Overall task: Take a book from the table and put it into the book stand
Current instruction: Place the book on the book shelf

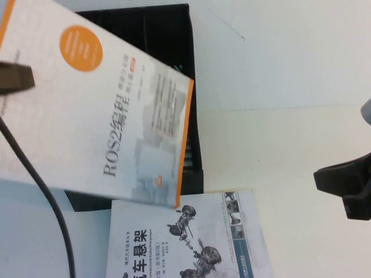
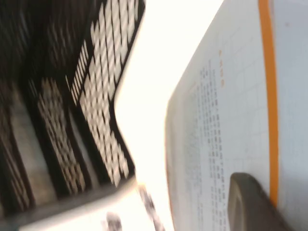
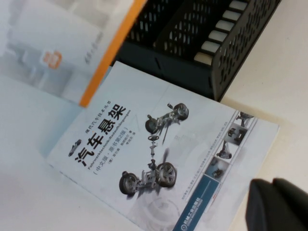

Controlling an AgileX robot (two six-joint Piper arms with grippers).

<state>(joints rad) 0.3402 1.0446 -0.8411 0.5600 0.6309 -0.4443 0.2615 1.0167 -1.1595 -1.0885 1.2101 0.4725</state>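
Next, I release the ROS2 book upright in the middle slot of the black mesh book stand (image 1: pixel 142 170) with my left gripper.
My left gripper (image 1: pixel 22 78) is shut on a white and orange ROS2 book (image 1: pixel 98 110) and holds it lifted and tilted above the black mesh book stand (image 1: pixel 168 35). In the left wrist view one dark finger (image 2: pixel 250 204) presses on the book's back cover (image 2: pixel 226 110), with the stand's slots (image 2: pixel 91 101) off to one side. A second book with a car suspension picture (image 1: pixel 191 243) lies flat on the table in front of the stand, also in the right wrist view (image 3: pixel 154 154). My right gripper (image 1: pixel 346 184) is shut and empty, to the right of that book.
A black cable (image 1: pixel 46 197) runs down from the left arm across the table's left side. The white table (image 1: pixel 290 75) stretches to the right of the stand. In the right wrist view the stand's corner (image 3: pixel 211 43) sits just behind the lying book.
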